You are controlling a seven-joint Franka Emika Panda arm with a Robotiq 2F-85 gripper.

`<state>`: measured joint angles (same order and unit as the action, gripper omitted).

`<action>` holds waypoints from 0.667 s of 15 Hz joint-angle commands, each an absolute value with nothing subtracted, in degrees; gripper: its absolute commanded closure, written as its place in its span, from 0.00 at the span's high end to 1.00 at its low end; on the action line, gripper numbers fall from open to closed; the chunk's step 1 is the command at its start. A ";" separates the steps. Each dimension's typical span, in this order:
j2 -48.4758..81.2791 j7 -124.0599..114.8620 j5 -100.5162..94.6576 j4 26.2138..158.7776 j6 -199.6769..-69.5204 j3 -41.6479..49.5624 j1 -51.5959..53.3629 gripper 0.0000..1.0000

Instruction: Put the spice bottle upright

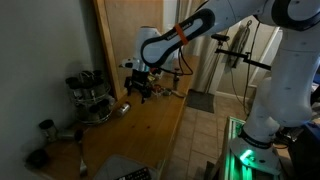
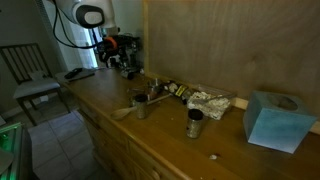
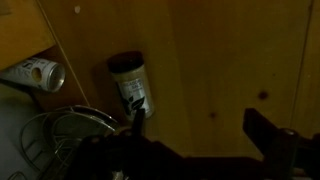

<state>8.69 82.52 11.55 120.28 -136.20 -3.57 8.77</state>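
My gripper is going to close on the labelled body (image 1: 125,107) (image 3: 136,94) of the spice bottle, below its dark cap, because the bottle needs to be lifted and stood upright.
In the wrist view the spice bottle (image 3: 131,84) lies on its side on the wooden counter, with a dark cap and a pale label. My gripper (image 3: 200,128) is open and empty above the counter. Its left finger is just below the bottle and its right finger is well off to the right. In an exterior view the gripper (image 1: 140,86) hangs over the counter, with a small pale object (image 1: 125,107), probably the bottle, lying just below and left of it. In the other exterior view the gripper (image 2: 125,62) is at the far end of the counter and the bottle is hard to pick out.
A wire rack (image 3: 60,130) and a lying silver can (image 3: 40,72) are left of the bottle. The rack (image 1: 90,96) also shows in an exterior view. Two metal cups (image 2: 140,106) (image 2: 195,123), a dark bottle (image 2: 176,90), a clear plastic tub (image 2: 210,100) and a blue tissue box (image 2: 275,120) stand along the counter.
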 commanded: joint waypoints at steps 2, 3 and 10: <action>11.36 96.83 23.07 119.64 -143.00 -8.45 3.78 1.00; 11.87 100.02 26.05 119.79 -143.99 -9.11 2.77 1.00; 16.13 120.85 44.00 118.84 -142.87 -11.24 -3.47 1.00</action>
<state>13.95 113.49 38.23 120.26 -143.60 -10.06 -1.09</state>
